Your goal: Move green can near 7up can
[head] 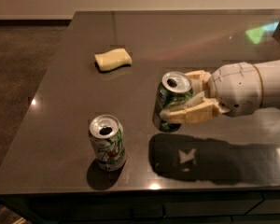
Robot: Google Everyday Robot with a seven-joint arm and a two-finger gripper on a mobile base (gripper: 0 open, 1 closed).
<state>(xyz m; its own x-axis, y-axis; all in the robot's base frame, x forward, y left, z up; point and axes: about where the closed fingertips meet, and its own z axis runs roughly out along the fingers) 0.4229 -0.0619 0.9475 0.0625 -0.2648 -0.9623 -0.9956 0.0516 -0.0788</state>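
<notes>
Next, I lower the green can, now held tilted above the dark table, and let it go on the table (145, 160) next to the 7up can, on the side that faces my arm.
The green can (170, 100) is dark green with a silver open top. It is held tilted above the dark table (214, 36), right of centre. My gripper (179, 97) reaches in from the right and its cream fingers (189, 113) are shut around the can's side. The 7up can (107, 143), white with green swirls and a small red mark, stands upright near the table's front edge. It is to the lower left of the green can, about a can's width apart.
A yellow sponge (113, 59) lies further back on the left of the table. The table's front edge runs just below the 7up can. The arm's shadow (210, 157) falls on the table at the front right.
</notes>
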